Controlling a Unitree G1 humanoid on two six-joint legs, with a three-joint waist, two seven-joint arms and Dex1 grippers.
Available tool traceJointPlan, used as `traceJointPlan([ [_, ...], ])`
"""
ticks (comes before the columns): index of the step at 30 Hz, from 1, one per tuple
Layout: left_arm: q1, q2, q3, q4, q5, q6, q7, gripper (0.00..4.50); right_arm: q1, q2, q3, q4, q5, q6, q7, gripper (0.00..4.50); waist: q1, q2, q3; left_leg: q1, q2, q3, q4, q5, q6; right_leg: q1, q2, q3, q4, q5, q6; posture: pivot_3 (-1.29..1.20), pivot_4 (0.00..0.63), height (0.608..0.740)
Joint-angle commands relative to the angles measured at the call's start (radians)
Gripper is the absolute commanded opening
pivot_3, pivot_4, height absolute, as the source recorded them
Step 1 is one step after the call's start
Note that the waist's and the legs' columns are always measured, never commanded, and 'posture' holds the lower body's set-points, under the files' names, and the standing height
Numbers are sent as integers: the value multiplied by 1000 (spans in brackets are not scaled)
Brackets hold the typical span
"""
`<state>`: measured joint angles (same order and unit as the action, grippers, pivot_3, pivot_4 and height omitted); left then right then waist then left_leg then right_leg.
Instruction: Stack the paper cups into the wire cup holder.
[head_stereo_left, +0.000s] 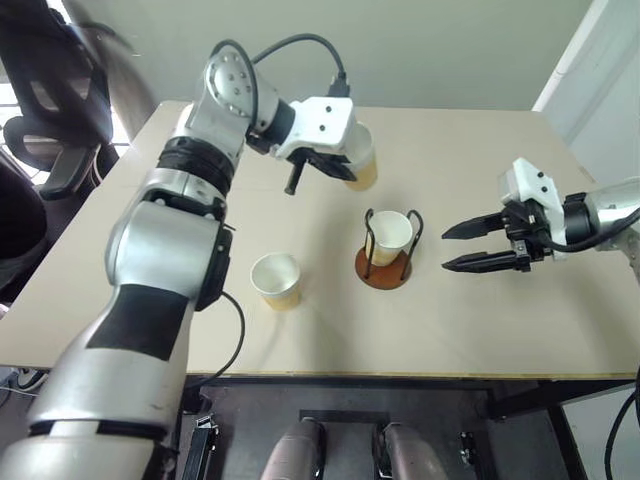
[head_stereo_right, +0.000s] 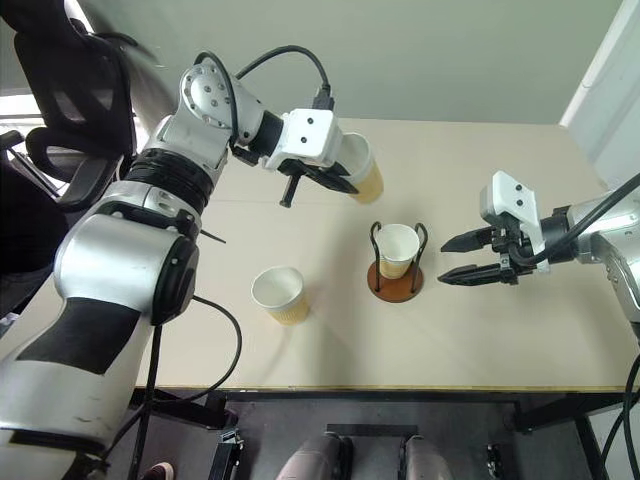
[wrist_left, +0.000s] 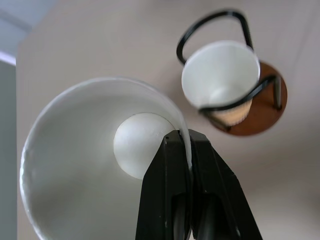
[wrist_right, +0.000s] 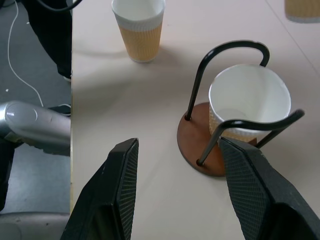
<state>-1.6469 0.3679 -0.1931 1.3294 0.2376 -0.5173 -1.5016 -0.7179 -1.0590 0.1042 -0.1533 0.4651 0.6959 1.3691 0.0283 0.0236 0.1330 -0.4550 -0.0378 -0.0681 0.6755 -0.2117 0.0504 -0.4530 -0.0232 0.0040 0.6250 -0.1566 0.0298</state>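
Note:
My left gripper is holding the tan paper cup in the air behind the wire cup holder. It will release that cup inside the paper cup standing in the wire cup holder (head_stereo_left: 385, 235) (wrist_left: 221, 77).
My left gripper (head_stereo_left: 338, 166) is shut on the rim of a tan paper cup (head_stereo_left: 362, 160), held in the air above the table behind the wire cup holder (head_stereo_left: 385, 268). In the left wrist view the black fingers (wrist_left: 175, 165) pinch the cup's white rim (wrist_left: 186, 145). The holder, a reddish-brown disc with black wire loops, stands mid-table with one paper cup (head_stereo_left: 391, 236) upright inside it. Another paper cup (head_stereo_left: 276, 279) stands upright on the table to the holder's left. My right gripper (head_stereo_left: 470, 247) hovers open to the right of the holder, with nothing between its fingers.
The beige table (head_stereo_left: 480, 330) has its front edge well in front of the holder. Black office chairs (head_stereo_left: 45, 110) stand off the table's left side. A black cable (head_stereo_left: 235, 330) hangs over the front left of the table.

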Motion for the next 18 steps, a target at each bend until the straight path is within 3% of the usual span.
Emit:
traceJointPlan([
  [1, -41, -9, 31, -34, -38, 13, -27, 39, -3, -29, -40, 18, -10, -36, 20, 2572, 0, 0, 0, 0, 0, 1, 0, 0, 0, 0, 0, 0, 0, 0, 0, 0, 150, 740],
  [8, -60, -55, 44, -45, -92, 51, -112, 39, -6, -49, -44, 41, -9, -41, 35, 2572, -2, 0, 0, 0, 0, 2, 5, -2, 3, 1, 0, 1, 0, 1, 2, 0, 150, 740],
  [18, -62, -74, -79, -47, -140, 59, -113, 39, 30, -78, -93, 83, -17, -109, 56, 2572, 0, 0, 0, 0, 0, 4, 7, -3, 6, 3, -2, 1, 0, 1, 5, 0, 150, 740],
])
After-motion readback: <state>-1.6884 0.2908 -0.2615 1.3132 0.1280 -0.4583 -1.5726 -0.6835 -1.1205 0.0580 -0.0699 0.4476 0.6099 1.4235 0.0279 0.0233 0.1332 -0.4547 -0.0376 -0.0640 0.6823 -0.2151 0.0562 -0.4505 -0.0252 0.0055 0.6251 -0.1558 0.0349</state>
